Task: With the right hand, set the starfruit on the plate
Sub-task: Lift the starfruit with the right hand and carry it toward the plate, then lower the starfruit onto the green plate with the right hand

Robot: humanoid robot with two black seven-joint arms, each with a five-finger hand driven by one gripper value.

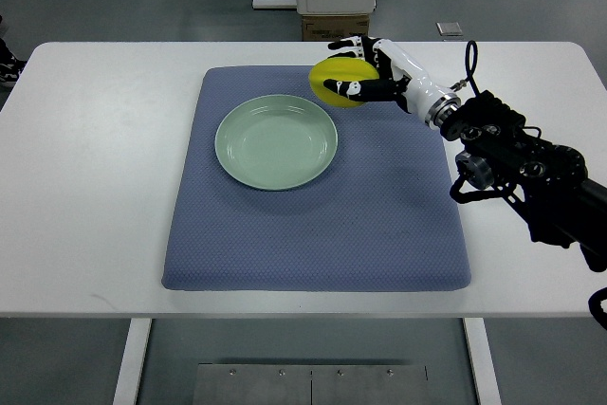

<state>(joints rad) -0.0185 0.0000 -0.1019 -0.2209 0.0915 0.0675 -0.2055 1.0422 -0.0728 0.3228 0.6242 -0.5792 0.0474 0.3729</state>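
The robot's right gripper will release the yellow starfruit inside the near half of the pale green plate [295, 157]. The starfruit is still at the mat's far edge.
A yellow starfruit [340, 79] is held above the far edge of the blue mat, just right of and behind the pale green plate [276, 141]. My right hand [365, 67], white with black joints, reaches in from the right edge and has its fingers curled around the starfruit. The fruit is close to the plate's far right rim but not over it. The plate has nothing on it. My left arm does not show.
The blue mat [313, 225] covers the middle of a white table [95, 187]. A white pedestal and a cardboard box [335, 24] stand behind the table's far edge. My right arm's black forearm [531, 168] crosses the table's right side.
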